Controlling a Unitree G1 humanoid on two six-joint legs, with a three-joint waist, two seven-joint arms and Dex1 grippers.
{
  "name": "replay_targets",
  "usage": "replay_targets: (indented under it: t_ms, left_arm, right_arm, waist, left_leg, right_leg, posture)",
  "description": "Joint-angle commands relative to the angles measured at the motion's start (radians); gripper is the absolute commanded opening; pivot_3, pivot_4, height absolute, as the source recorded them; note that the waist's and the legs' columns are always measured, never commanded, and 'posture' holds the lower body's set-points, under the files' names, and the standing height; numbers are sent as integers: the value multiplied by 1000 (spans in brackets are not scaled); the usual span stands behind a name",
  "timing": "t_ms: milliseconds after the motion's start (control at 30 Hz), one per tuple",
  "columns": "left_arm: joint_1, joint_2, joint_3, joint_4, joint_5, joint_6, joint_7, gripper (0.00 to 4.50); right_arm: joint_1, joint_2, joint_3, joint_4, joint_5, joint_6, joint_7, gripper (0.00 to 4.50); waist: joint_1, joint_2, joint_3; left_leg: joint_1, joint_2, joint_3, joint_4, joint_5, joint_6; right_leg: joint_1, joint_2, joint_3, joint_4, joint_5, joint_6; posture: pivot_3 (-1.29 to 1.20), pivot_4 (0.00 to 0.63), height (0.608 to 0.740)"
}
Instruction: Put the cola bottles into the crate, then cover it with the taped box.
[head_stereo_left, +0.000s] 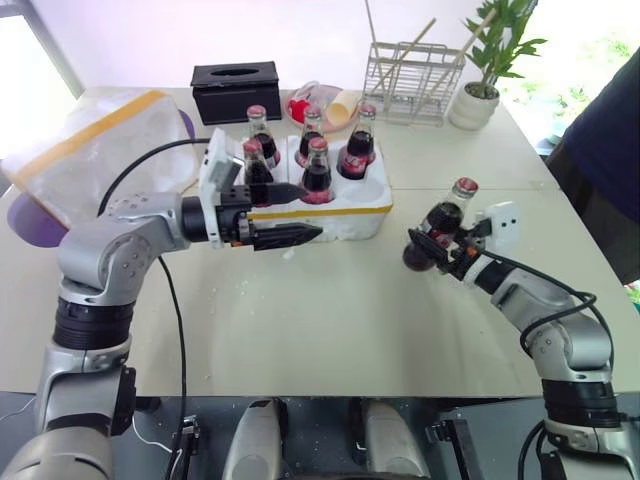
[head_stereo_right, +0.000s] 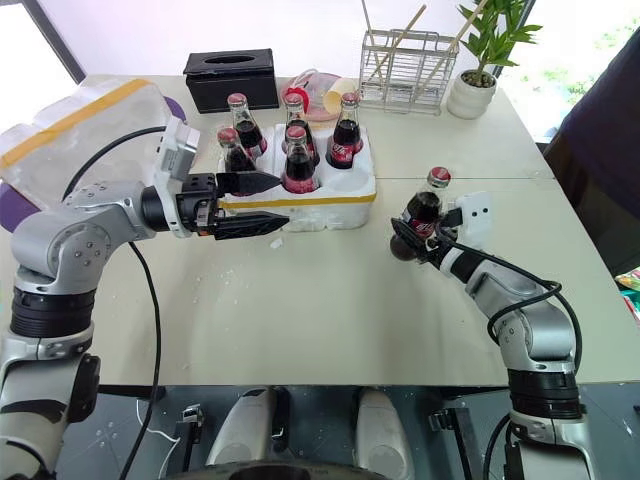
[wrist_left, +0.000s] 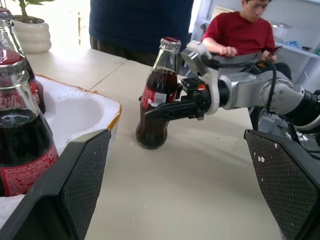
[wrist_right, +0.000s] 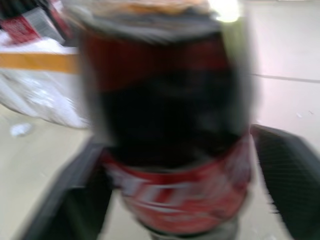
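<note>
Next, my right gripper lets go of the cola bottle in the empty front corner hole of the crate (head_stereo_left: 365, 186).
The crate (head_stereo_left: 330, 212), a low white foam block with a yellow band, sits at mid-table with several cola bottles (head_stereo_left: 317, 168) standing in its wells. One front well (wrist_left: 75, 112) holds no bottle. My left gripper (head_stereo_left: 300, 213) is open and level in front of the crate, pointing right, with nothing between its fingers (wrist_left: 75, 185). Right of the crate, another cola bottle (head_stereo_left: 446, 214) leans slightly with its base on the table, and my right gripper (head_stereo_left: 436, 247) is shut on its lower body. The taped box (head_stereo_left: 90, 150) lies at the back left.
A black tissue box (head_stereo_left: 235, 88), a wire rack (head_stereo_left: 410, 80) and a potted plant (head_stereo_left: 480, 95) line the far edge. Red and yellow items (head_stereo_left: 320, 100) lie behind the crate. A person in dark blue (head_stereo_left: 600, 150) stands at the table's right; another person (wrist_left: 240, 30) sits beyond.
</note>
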Motion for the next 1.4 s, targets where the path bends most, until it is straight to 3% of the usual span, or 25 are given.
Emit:
replay_targets:
  t_ms: [33, 267, 500, 833, 1000, 1067, 1133, 1267, 1400]
  left_arm:
    - [20, 33, 39, -31, -1, -18, 10, 4500]
    - [68, 83, 111, -34, -8, -24, 56, 4500]
    - [79, 70, 140, -39, -5, -39, 119, 4500]
    - [93, 73, 150, -46, -18, -46, 150, 4500]
    - [98, 76, 148, -47, -18, -48, 151, 4500]
    - [98, 88, 149, -42, -13, -49, 144, 4500]
    - [106, 121, 161, -39, -9, -46, 130, 4500]
    - [180, 267, 235, -56, -21, -24, 58, 4500]
    - [338, 504, 424, 20, 28, -35, -101, 4500]
  right_arm:
    - [-65, -23, -101, -123, 100, 10, 18, 3250]
    - [-347, -63, -99, -104, 220, 105, 49, 3250]
    - [-561, 3, 65, 92, 66, 36, 105, 3250]
    - [-585, 155, 195, 370, -138, -98, 107, 3250]
    - [-572, 176, 232, 470, -231, -116, 109, 3250]
    - [-570, 179, 230, 471, -236, -98, 116, 3999]
    - [-562, 165, 237, 432, -249, -99, 135, 4433]
    - [-529, 78, 182, 251, -178, -4, 204, 4433]
    - [-493, -101, 41, 51, -19, 159, 308, 4433]
  waist:
    - [0, 2, 1]
    - [-25, 6, 4]
    - [-21, 5, 4]
    - [-25, 4, 4]
    - [-25, 4, 4]
    - [-26, 4, 4]
    - [-27, 4, 4]
    - [-27, 4, 4]
    - [-26, 4, 5]
  left_leg:
    - [0, 0, 0, 0, 0, 0]
    - [0, 0, 1, -1, 0, 0]
    - [0, 0, 0, -3, 0, 0]
    - [-2, 0, 1, -3, 0, 0]
    - [-2, 0, 1, -4, 0, 0]
    - [-1, 0, 1, -3, 0, 0]
    - [0, 0, 1, -3, 0, 0]
    - [-1, 1, 1, -5, 0, -1]
    - [-1, 0, 3, -10, 1, -1]
  right_leg:
    - [0, 0, 0, 0, 0, 0]
    - [-3, 0, 1, 3, 0, 0]
    - [-4, 1, 0, 4, 0, 1]
    - [-5, 0, 0, 4, 2, 4]
    - [-5, 0, 0, 4, 2, 4]
    - [-5, 0, 0, 4, 2, 4]
    - [-5, 0, 0, 5, 2, 4]
    - [-6, 0, 0, 5, 1, 2]
    - [-9, -1, 0, 4, 0, 1]
  posture:
    - [0, 150, 740]
    - [0, 150, 740]
    - [0, 150, 740]
    - [0, 150, 740]
    - [0, 150, 740]
    - [0, 150, 740]
    - [0, 150, 740]
    - [0, 150, 740]
    - [0, 150, 740]
